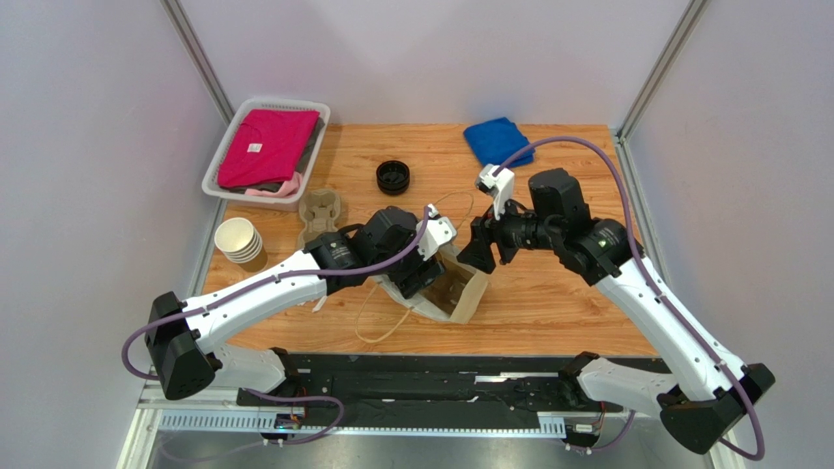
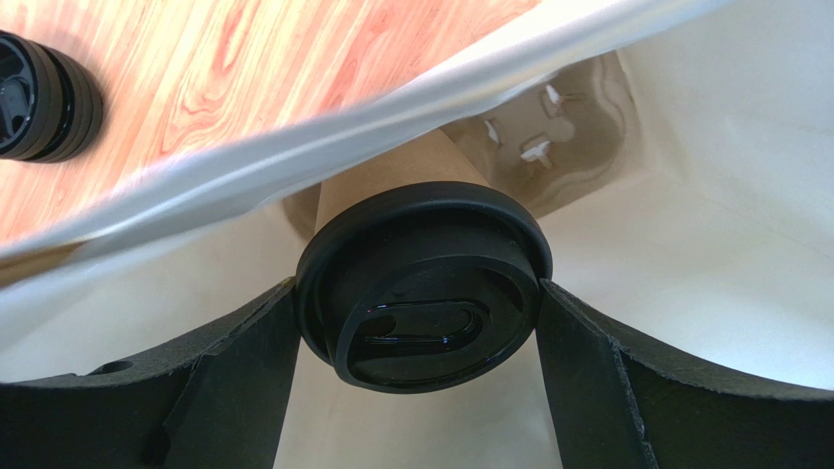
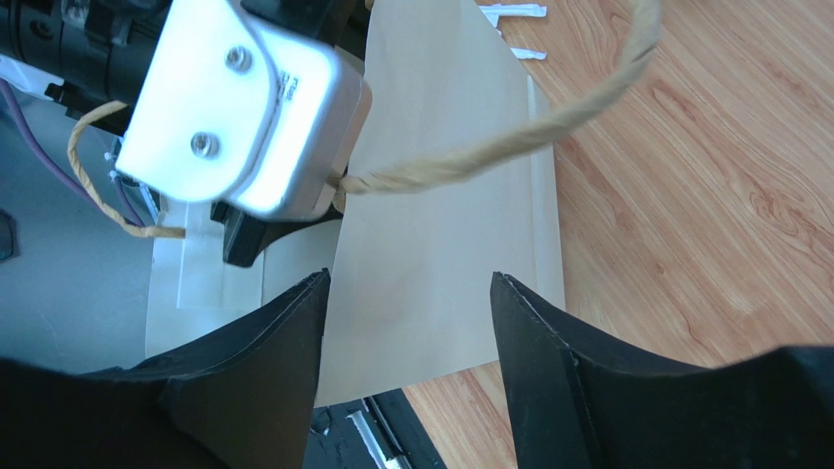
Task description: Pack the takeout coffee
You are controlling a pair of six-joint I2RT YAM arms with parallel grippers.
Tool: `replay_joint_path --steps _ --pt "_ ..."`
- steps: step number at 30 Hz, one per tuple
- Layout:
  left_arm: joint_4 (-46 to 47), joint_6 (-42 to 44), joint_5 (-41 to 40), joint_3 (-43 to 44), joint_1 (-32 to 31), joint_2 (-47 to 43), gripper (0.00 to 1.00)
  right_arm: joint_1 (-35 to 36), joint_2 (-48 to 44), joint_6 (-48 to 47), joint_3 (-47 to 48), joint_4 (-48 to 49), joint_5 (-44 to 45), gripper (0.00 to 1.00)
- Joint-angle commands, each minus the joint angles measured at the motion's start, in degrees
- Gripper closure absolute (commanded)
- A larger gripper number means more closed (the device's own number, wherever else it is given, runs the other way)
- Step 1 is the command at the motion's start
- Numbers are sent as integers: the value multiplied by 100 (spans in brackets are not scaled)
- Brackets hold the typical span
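Note:
I need to first pinch the bag's top edge (image 3: 336,256) with my right gripper and steady it, because the paper bag tips crooked around the takeout coffee in my left gripper.
The takeout coffee (image 2: 421,283), a tan paper cup under a black lid, lies inside the paper bag (image 2: 685,244), seen lid-first in the left wrist view. My left gripper (image 2: 418,293) reaches into the bag's mouth, and its two fingers press on either side of the lid. From above, the bag (image 1: 468,298) stands upright mid-table with my left gripper (image 1: 429,281) in its opening. The cup itself is hidden in the top view. My right gripper (image 1: 480,254) hovers open just over the bag's upper side (image 3: 440,215), with nothing between its fingers.
A pulp cup carrier (image 2: 548,137) sits deep in the bag. A pile of black lids (image 1: 393,177), a stack of lidless cups (image 1: 240,242), another carrier (image 1: 321,215), a white basket (image 1: 227,147) of clothes and a blue cloth (image 1: 497,139) are on the table. The bag's rope handle (image 3: 548,127) arches near my right fingers.

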Motion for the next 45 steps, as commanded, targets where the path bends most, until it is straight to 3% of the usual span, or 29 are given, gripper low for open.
replay_joint_path --steps 1,12,14,15,17,18,20,26,34,45 --pt "194 79 -109 -61 -24 -153 76 39 314 17 410 298 -313 34" --pt "185 -61 -259 -210 3 -293 76 619 587 -238 621 368 10 29" --pt "194 -79 -250 -289 20 -407 76 628 613 -220 551 447 230 38" --pt "203 -123 -250 -316 38 -434 76 628 631 -212 472 473 492 52" --pt "238 -140 -241 -412 47 -574 76 628 657 -220 410 543 714 68" --pt "256 -184 -259 -439 55 -618 76 628 666 -246 384 544 775 84" --pt "291 -228 -303 -483 90 -741 76 628 623 -282 366 535 820 100" --pt "317 -307 -584 -518 187 -1049 76 680 131 -422 111 553 609 100" --pt "502 -343 -900 -703 214 -1041 80 1436 -590 -914 -539 781 1347 100" --pt "1319 0 -663 -1283 161 -900 82 1568 -687 -906 -671 922 1716 100"
